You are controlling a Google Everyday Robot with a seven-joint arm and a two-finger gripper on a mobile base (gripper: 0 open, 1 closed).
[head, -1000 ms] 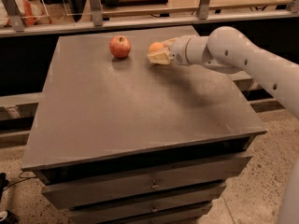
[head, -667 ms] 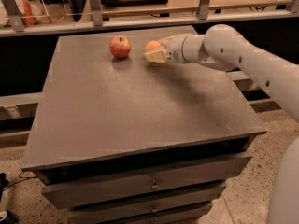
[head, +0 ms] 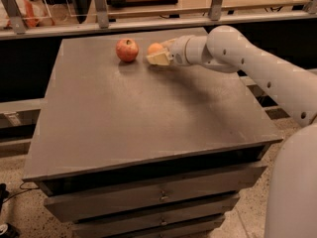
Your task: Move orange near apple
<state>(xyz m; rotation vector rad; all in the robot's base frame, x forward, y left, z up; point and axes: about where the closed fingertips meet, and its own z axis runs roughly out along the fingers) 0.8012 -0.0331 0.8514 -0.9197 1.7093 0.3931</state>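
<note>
Next, I release the orange, now held low over the tabletop, on the grey table, snug [head: 144, 55] against the side of the red apple that is near my gripper.
The red apple [head: 127, 49] with yellowish patches stands near the far edge of the grey table [head: 138, 118]. The small orange [head: 155, 48] is just to its right, a short gap apart, held between the pale fingers [head: 159, 58] of my gripper [head: 158, 52]. The gripper reaches in from the right on a white arm [head: 257, 68] and is shut on the orange, low over the tabletop. Part of the orange is hidden by the fingers.
The table is a dark cabinet with drawers [head: 158, 197] below its front edge. A metal rail [head: 148, 21] and shelving run behind the far edge. The robot's white body [head: 292, 187] stands at the right front corner.
The gripper has carried the orange leftward along the far side of the table, closing the gap to the apple. The apple has not moved.
</note>
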